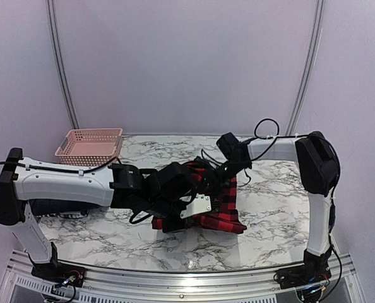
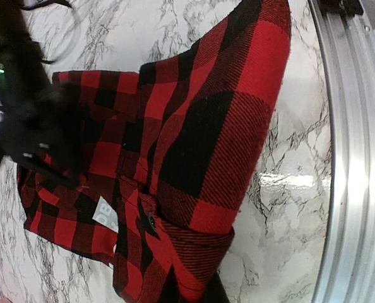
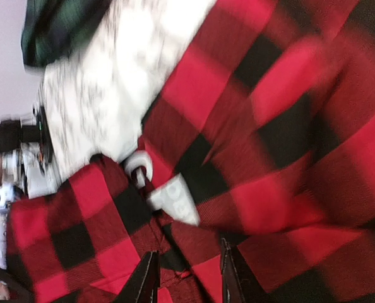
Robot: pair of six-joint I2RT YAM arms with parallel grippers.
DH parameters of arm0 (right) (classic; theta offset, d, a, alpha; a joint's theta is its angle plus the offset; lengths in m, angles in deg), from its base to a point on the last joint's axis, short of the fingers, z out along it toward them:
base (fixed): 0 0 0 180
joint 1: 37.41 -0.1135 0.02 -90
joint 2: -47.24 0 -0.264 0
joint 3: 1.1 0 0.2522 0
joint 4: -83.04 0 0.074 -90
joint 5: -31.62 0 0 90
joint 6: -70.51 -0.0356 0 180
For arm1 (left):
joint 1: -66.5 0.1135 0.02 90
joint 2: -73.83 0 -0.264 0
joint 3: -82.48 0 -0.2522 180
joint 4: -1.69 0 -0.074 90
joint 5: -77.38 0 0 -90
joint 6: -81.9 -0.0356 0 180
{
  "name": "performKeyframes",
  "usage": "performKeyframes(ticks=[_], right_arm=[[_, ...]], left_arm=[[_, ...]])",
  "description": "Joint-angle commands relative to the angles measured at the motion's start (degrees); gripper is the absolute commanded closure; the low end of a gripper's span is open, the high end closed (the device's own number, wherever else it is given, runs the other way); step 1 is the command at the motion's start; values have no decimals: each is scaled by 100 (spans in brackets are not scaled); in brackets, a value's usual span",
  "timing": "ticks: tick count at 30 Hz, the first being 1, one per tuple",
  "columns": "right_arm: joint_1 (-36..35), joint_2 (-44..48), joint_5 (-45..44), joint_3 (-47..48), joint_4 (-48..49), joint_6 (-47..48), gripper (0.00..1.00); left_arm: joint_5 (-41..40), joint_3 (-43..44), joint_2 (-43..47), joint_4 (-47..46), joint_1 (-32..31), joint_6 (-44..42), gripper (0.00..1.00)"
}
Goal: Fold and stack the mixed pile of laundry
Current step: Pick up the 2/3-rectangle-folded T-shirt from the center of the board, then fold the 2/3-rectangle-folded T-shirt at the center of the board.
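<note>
My left gripper needs to let go of the red-and-black checked shirt's edge at the shirt's far side [image 1: 182, 184], in the middle of the table. The shirt will then lie folded on the marble table.
The red-and-black checked shirt [image 1: 222, 205] lies spread on the marble table at centre right. Its white lettering shows in the left wrist view [image 2: 105, 214] and the right wrist view [image 3: 175, 199]. My left gripper [image 2: 192, 293] is at the shirt's near left edge, its dark fingers closed on a folded edge of the shirt [image 2: 200, 246]. My right gripper [image 3: 187, 279] hangs over the shirt's far part, fingers apart with flat cloth below them. A dark green plaid garment [image 3: 55, 25] lies to the left of the shirt. The navy and striped garments are hidden.
A pink lattice basket [image 1: 89, 144] stands at the back left of the table. A dark bundle of cloth [image 1: 55, 207] lies under my left arm. The metal front rail [image 2: 358, 158] runs close to the shirt's near edge. My right arm [image 2: 29, 107] looms over the shirt's far side.
</note>
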Motion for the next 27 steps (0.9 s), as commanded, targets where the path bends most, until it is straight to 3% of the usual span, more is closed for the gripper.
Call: performKeyframes(ticks=[1, 7, 13, 19, 27], right_arm=[[-758, 349, 246, -1147, 462, -59, 72], [-1513, 469, 236, -2000, 809, -186, 74], [-1875, 885, 385, -2145, 698, -291, 71], [-1315, 777, 199, -526, -292, 155, 61], [-270, -113, 23, 1261, -692, 327, 55]], left_arm=[[289, 689, 295, 1067, 77, 597, 100], [820, 1205, 266, 1444, 226, 555, 100], [1589, 1339, 326, 1746, 542, 330, 100], [2421, 1241, 193, 1948, 541, 114, 100], [2491, 1467, -87, 1990, 733, -172, 100]])
